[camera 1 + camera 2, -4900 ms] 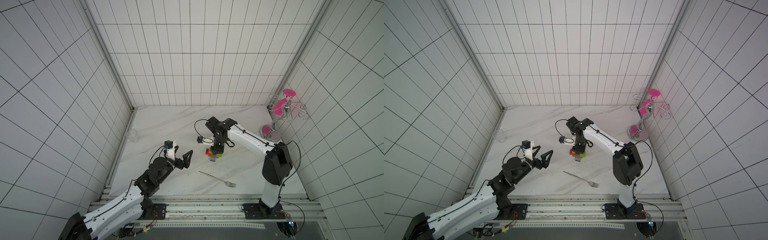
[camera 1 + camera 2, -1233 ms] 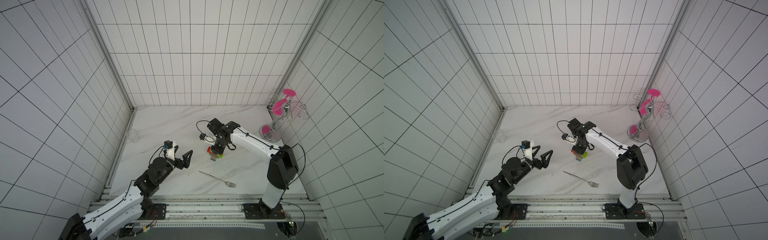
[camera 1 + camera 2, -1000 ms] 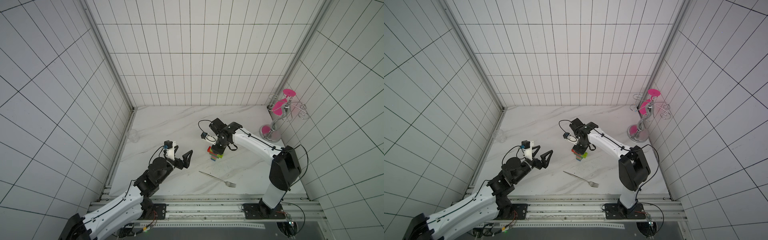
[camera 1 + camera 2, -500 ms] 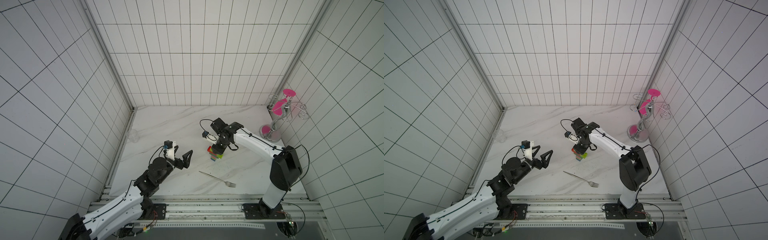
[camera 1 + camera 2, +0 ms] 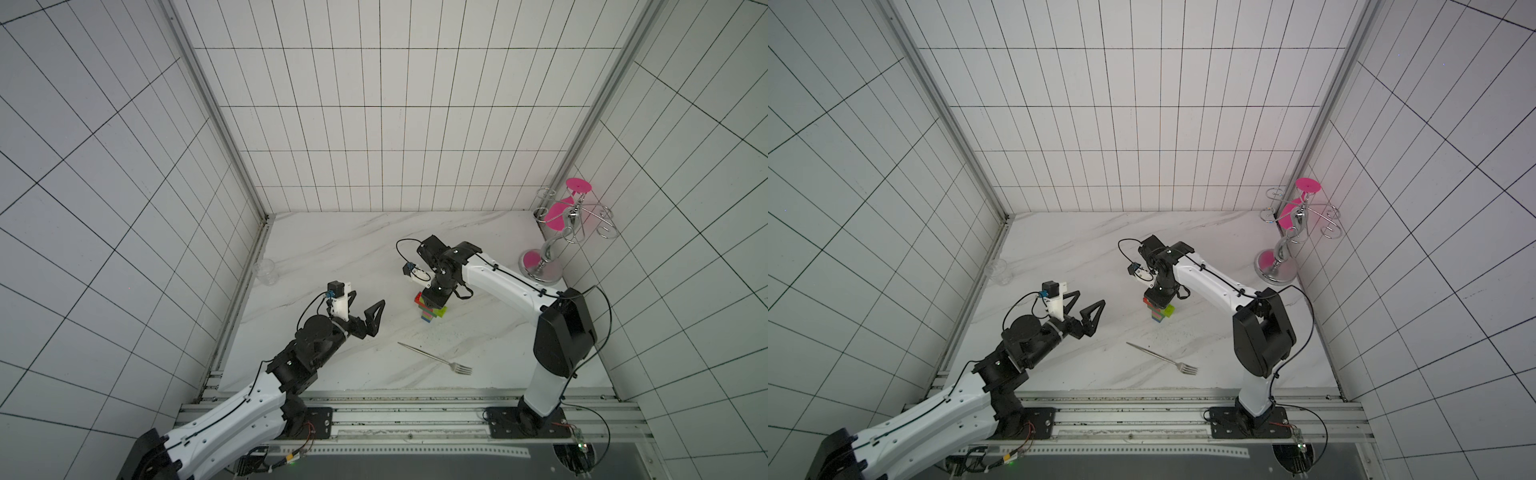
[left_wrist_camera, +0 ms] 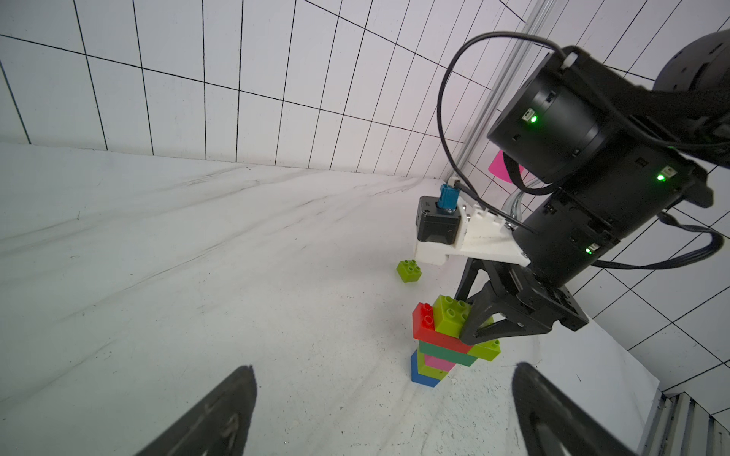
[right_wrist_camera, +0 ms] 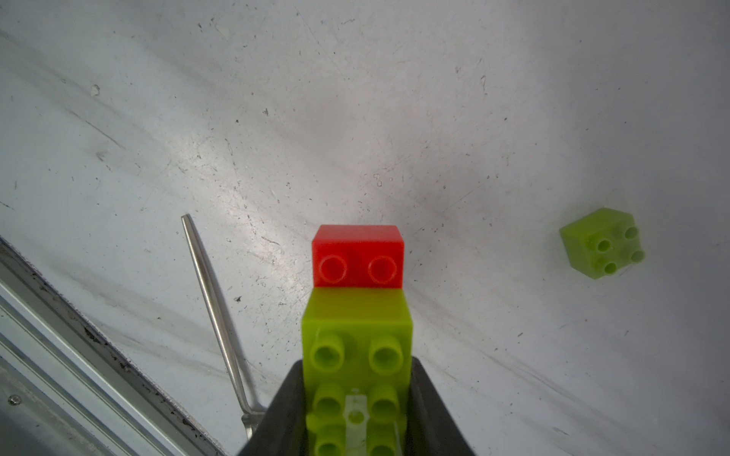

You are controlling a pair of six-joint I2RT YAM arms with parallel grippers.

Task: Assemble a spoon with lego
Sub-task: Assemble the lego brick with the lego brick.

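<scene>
My right gripper needs to stand the lego spoon on the marble (image 5: 415, 318) between the fork's handle and the loose lime brick.
A small lego stack stands upright on the marble table: blue at the base, then lime, pink, dark green and red. A lime brick (image 7: 357, 335) sits on top beside the red brick's (image 7: 357, 252) bare studs. My right gripper (image 5: 433, 300) (image 5: 1158, 297) (image 6: 474, 323) (image 7: 357, 379) reaches down from above and is shut on that lime brick. My left gripper (image 5: 365, 303) (image 5: 1086, 303) (image 6: 383, 375) hovers left of the stack, open and holding nothing.
A loose lime brick (image 6: 409, 270) (image 7: 602, 243) lies on the table behind the stack. A metal fork (image 5: 434, 359) (image 5: 1160, 357) (image 7: 213, 300) lies towards the front edge. A chrome stand with pink discs (image 5: 557, 232) (image 5: 1287, 241) fills the back right corner. A clear cup (image 5: 266, 270) sits by the left wall.
The right arm's elbow has drifted slightly to the right and then back to the left while its gripper stays shut on the top of the stack. The left arm has not moved.
</scene>
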